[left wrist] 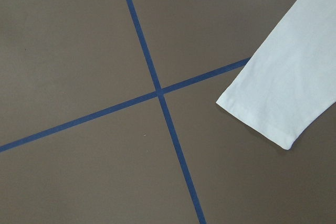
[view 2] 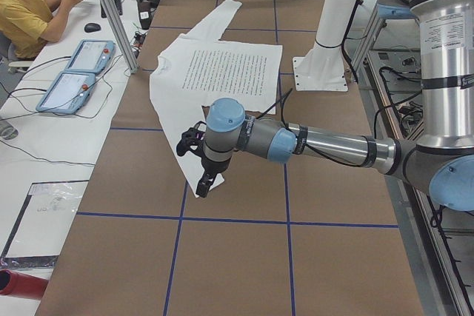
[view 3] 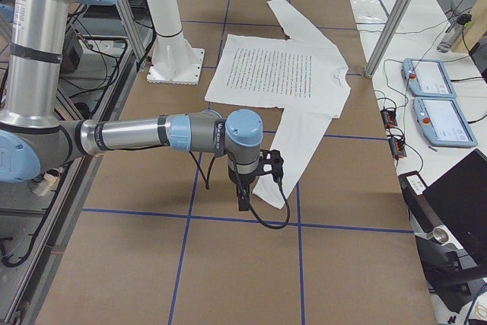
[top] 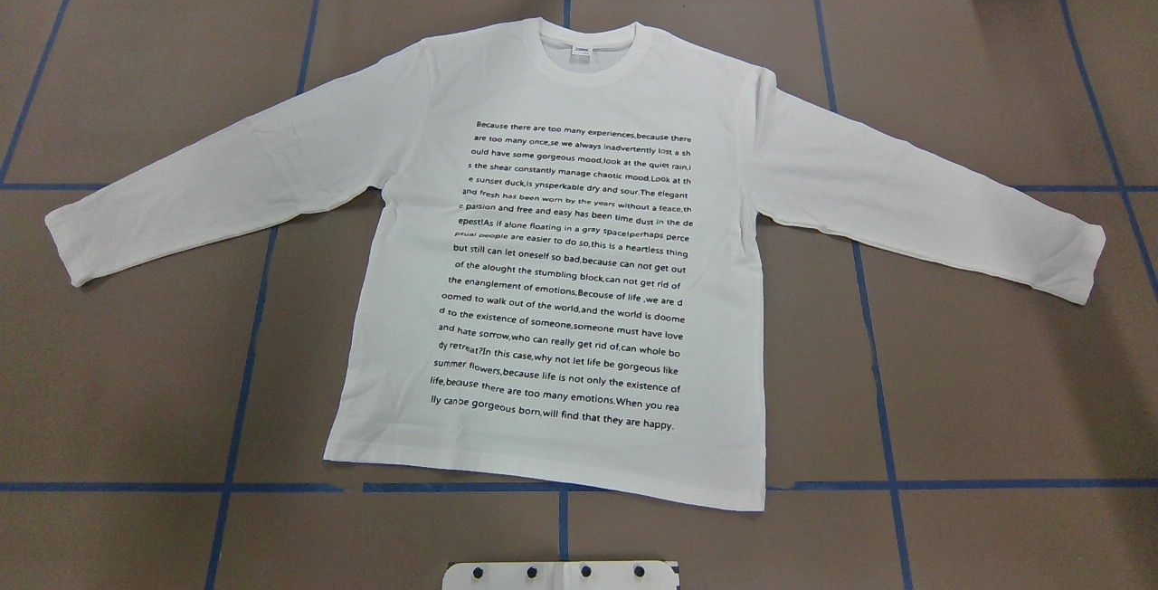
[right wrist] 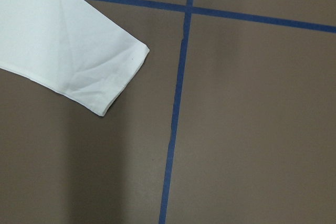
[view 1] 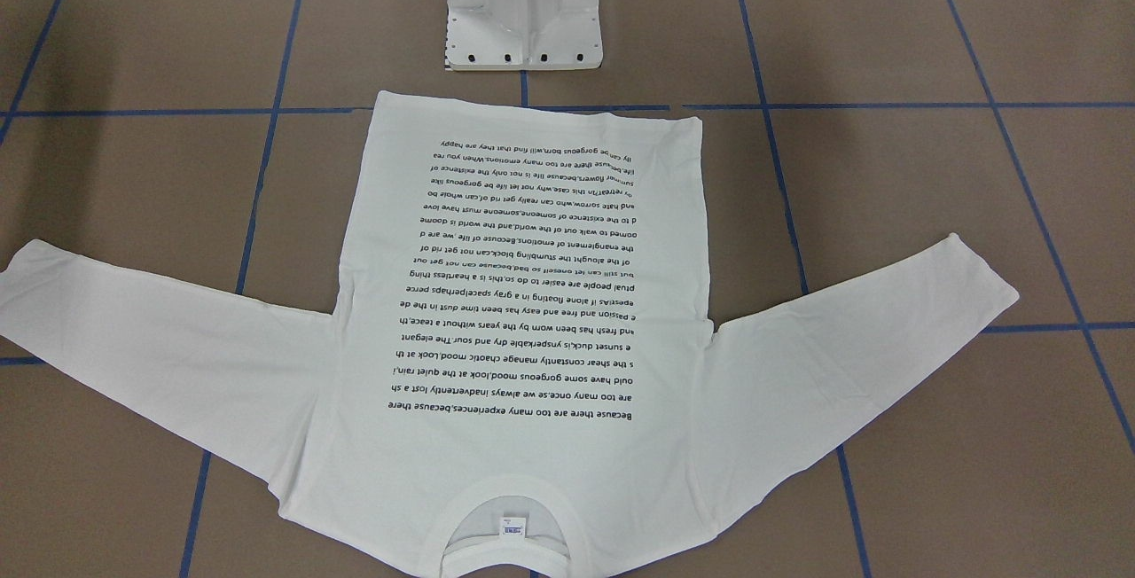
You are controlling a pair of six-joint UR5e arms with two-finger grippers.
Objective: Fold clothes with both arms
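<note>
My right gripper needs to next grab the white T-shirt's nearest sleeve by the pedestal-side corner of its cuff (view 1: 37,246) (right wrist: 102,110).
The clothes are one white long-sleeved T-shirt (top: 561,237) lying flat on the brown table, printed text up, sleeves spread to both sides, collar (top: 593,52) at the far edge from the robot. The left arm hangs over the left sleeve's cuff (view 2: 204,183). Its left gripper (view 2: 201,187) shows only in the exterior left view, and I cannot tell its state. The right arm hovers by the right cuff (view 3: 266,192). The right gripper (view 3: 243,199) shows only in the exterior right view, state unclear. Each wrist view shows a cuff (left wrist: 273,103) (right wrist: 79,56) on the table and no fingers.
The white metal pedestal (view 1: 523,15) stands just behind the shirt's hem. Blue tape lines (top: 873,318) grid the brown table. A side table with two teach pendants (view 2: 74,72) and a seated person (view 2: 26,9) runs along the table's far side.
</note>
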